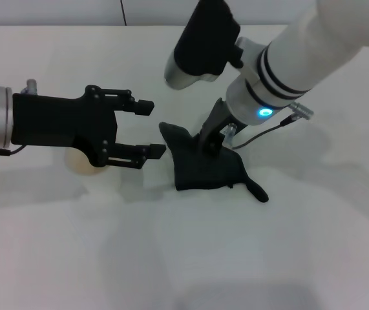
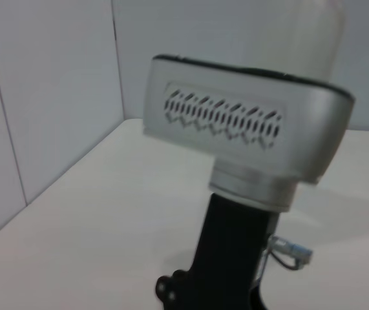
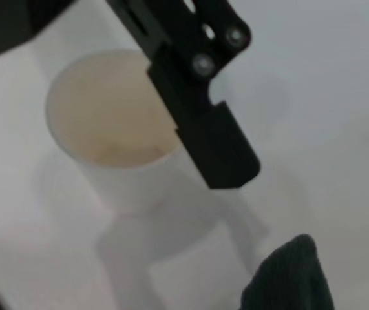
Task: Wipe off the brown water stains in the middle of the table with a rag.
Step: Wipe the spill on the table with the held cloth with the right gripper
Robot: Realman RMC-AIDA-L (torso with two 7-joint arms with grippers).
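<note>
Next, I release the dark rag, now crumpled near the table's middle, from my right gripper on the bare white table at the side far from the cup [image 1: 334, 194].
The dark rag [image 1: 203, 166] lies crumpled on the white table [image 1: 171, 258] near the middle, its narrow tail pointing to the right front. My right gripper [image 1: 210, 143] comes down from the upper right and is shut on the rag's top fold. My left gripper [image 1: 152, 129] hovers open just left of the rag, with nothing between its fingers [image 1: 147, 107]. One left finger [image 3: 203, 116] and a rag corner [image 3: 287, 278] show in the right wrist view. The brown water stains are not visible in any view.
A small translucent cup [image 1: 81, 165] with a brownish inside stands under the left gripper's body; it is also in the right wrist view as the cup [image 3: 106, 123]. The left wrist view is filled by the right arm's wrist housing [image 2: 245, 129].
</note>
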